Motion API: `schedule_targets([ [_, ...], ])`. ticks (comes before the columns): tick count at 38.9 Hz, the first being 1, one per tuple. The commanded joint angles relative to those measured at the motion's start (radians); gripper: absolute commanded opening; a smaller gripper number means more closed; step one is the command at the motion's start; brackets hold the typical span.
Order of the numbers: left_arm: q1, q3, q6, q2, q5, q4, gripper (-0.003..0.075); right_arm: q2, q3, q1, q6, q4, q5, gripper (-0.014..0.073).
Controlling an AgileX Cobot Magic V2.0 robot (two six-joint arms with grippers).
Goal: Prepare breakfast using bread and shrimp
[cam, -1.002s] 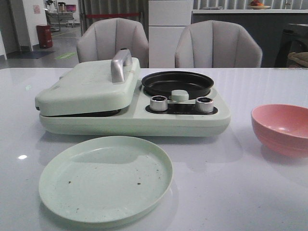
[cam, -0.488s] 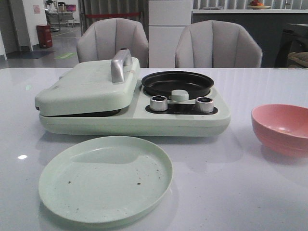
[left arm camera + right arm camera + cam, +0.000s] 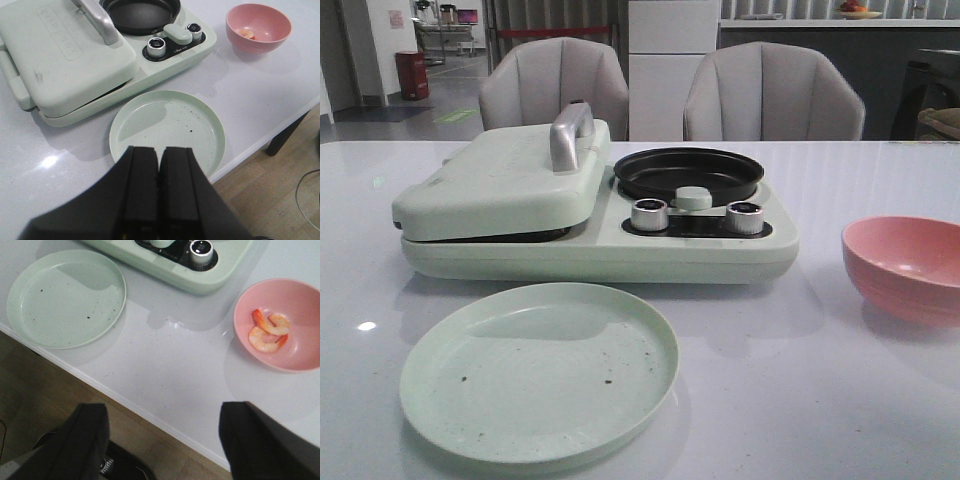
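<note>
The pink bowl's far rim (image 3: 953, 222) (image 3: 315, 288), toward the side away from the green plate, will be gripped by my right gripper, because the bowl carries the shrimp.
Two curled pink shrimp (image 3: 267, 330) lie in a pink bowl (image 3: 300, 305) at the table's right; they also show as a small orange patch, the shrimp (image 3: 246, 33), in the left wrist view. No bread shows in any view. The pale green cooker (image 3: 590, 240) has its lid (image 3: 500, 180) down and an empty black pan (image 3: 688, 172) on its right side. My left gripper (image 3: 159, 150) is shut on nothing, hovering over the near rim of the empty green plate (image 3: 167, 125). My right gripper (image 3: 165, 407) is open and empty, above the table's front edge, well short of the bowl.
Two silver knobs (image 3: 650, 214) sit on the cooker's front. The plate (image 3: 540, 370) lies in front of the cooker and the bowl (image 3: 905, 262) to its right. Two grey chairs (image 3: 772, 95) stand behind the table. Neither arm shows in the front view.
</note>
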Motion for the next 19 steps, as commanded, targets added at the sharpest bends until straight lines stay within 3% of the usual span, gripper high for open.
schedule_targets([
  [1, -0.009, -0.030, -0.010, -0.001, -0.070, -0.008, 0.0099, 0.060, -0.043, -0.004, 0.018, -0.020, -0.059, 0.0568],
  [11, -0.009, -0.030, -0.010, -0.001, -0.070, -0.008, 0.0099, 0.277, -0.156, -0.017, 0.145, -0.103, 0.020, 0.0568],
  [19, -0.009, -0.030, -0.010, -0.001, -0.070, -0.008, 0.0099, 0.421, -0.265, -0.168, 0.165, -0.109, 0.094, 0.0568],
])
